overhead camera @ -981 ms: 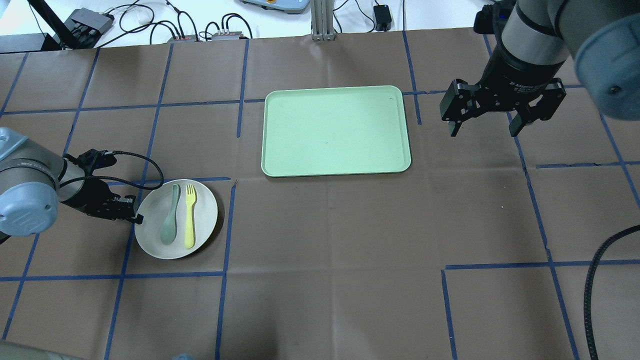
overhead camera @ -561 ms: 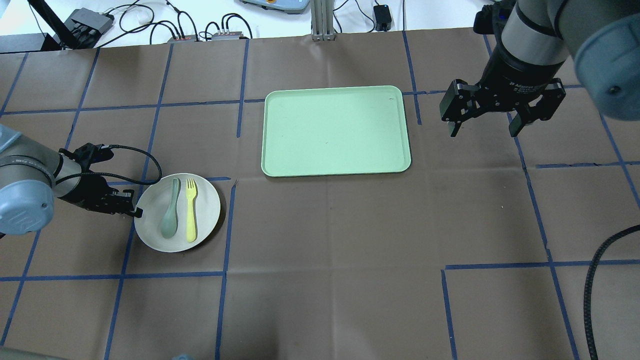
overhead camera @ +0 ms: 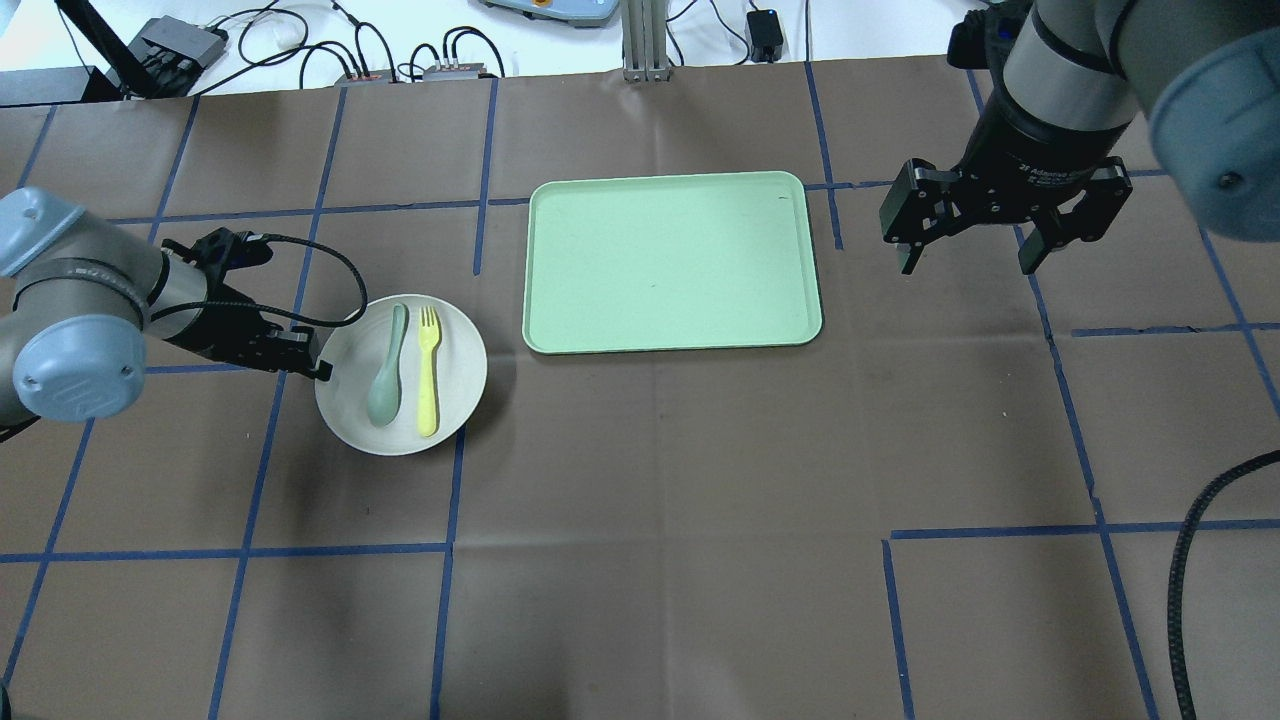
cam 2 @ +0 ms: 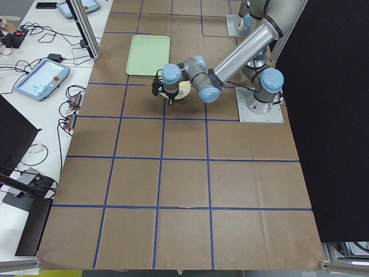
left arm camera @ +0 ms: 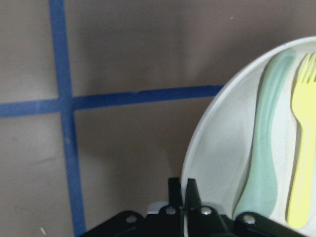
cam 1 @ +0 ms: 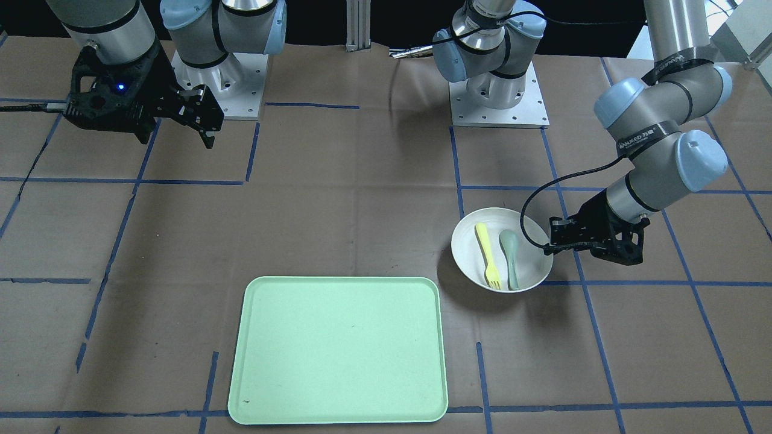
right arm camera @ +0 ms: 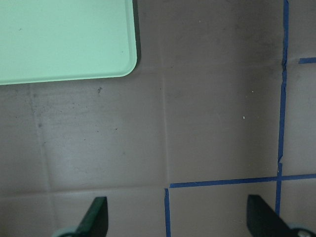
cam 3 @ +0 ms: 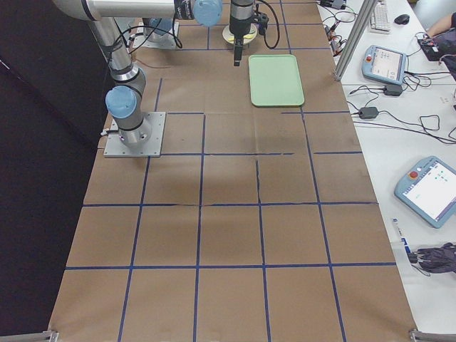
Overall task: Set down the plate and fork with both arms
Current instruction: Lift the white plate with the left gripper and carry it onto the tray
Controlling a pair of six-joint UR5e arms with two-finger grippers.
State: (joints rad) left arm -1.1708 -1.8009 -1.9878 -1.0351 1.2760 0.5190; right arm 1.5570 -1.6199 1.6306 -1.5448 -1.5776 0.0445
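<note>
Next, I let go of the off-white plate with my left gripper on the middle of the pale green tray (cam 1: 347,340).
The off-white plate (overhead camera: 452,385) (cam 1: 534,253) is held above the table, left of the tray. On it lie the pale yellow fork (overhead camera: 429,370) (cam 1: 487,255) and a grey-green spoon (overhead camera: 386,366). My left gripper (overhead camera: 320,370) (cam 1: 550,246) is shut on the plate's left rim; the left wrist view shows its fingers (left arm camera: 189,192) pinching the plate (left arm camera: 217,153) at the rim, next to the spoon. My right gripper (overhead camera: 968,258) (cam 1: 202,123) is open and empty, above the table right of the tray.
The pale green tray (overhead camera: 670,262) (cam 1: 338,349) lies at the table's centre back, with nothing on it; its corner shows in the right wrist view (right arm camera: 64,39). Cables and boxes (overhead camera: 180,40) sit past the table's far edge. Blue tape lines cross the brown table cover.
My left gripper has carried the plate with fork and spoon up and to the right, toward the tray. The right arm has barely moved.
</note>
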